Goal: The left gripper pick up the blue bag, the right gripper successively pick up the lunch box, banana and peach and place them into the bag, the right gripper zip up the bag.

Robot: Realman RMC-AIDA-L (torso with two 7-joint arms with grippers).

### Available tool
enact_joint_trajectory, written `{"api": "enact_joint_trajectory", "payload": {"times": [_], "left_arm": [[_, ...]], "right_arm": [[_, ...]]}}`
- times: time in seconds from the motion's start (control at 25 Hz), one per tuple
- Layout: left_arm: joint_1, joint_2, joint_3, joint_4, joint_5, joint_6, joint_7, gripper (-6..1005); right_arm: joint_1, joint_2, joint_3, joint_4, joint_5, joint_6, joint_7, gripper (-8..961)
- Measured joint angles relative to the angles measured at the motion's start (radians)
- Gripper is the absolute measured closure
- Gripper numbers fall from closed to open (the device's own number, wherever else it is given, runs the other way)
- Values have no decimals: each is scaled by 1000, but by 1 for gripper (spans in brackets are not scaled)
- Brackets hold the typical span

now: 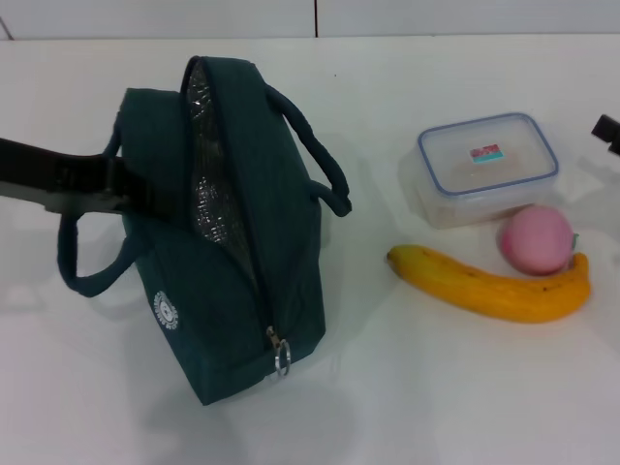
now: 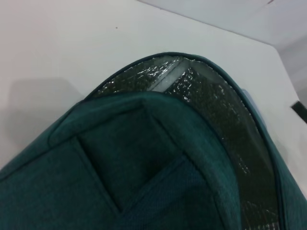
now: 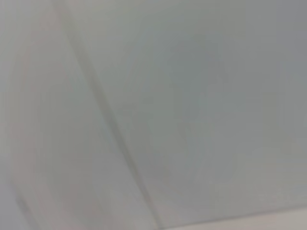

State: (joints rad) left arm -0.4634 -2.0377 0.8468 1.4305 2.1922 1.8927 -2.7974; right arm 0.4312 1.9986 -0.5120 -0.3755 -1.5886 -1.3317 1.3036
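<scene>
The robot's right gripper should close on the lunch box's short side [image 1: 549,143], the one that faces away from the blue bag.
The blue bag [image 1: 223,242] stands left of centre in the head view, tilted, with its zipper open and the silver lining [image 1: 205,184] showing. The metal ring pull [image 1: 281,360] hangs at its near end. My left gripper [image 1: 118,190] reaches in from the left and is shut on the bag's left side by a loop handle. The left wrist view shows the bag's rim and lining [image 2: 192,100] close up. The lunch box [image 1: 488,166], the peach [image 1: 536,239] and the banana [image 1: 496,288] lie together at the right. Only a black tip of my right gripper [image 1: 607,132] shows at the right edge.
The white table [image 1: 407,407] runs to a wall at the back. The right wrist view shows only a pale blurred surface [image 3: 153,115].
</scene>
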Motion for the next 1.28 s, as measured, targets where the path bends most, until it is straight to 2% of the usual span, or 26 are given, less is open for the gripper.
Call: {"api": "enact_joint_trajectory", "payload": {"times": [0.12, 0.32, 0.52, 1.0, 1.28], "left_arm": [[-24, -1, 0, -32, 4, -3, 8, 970], [-48, -1, 1, -47, 7, -4, 15, 970], [-61, -1, 0, -47, 8, -13, 16, 970], [-60, -1, 2, -48, 9, -17, 28, 970], [-60, 2, 1, -56, 9, -17, 33, 970]], "right_arm": [[43, -14, 17, 68, 5, 88, 72, 95], [96, -18, 20, 118, 9, 175, 158, 95], [115, -20, 16, 170, 0, 193, 243, 95], [147, 8, -7, 218, 0, 194, 321, 96], [153, 11, -7, 219, 4, 190, 339, 96]]}}
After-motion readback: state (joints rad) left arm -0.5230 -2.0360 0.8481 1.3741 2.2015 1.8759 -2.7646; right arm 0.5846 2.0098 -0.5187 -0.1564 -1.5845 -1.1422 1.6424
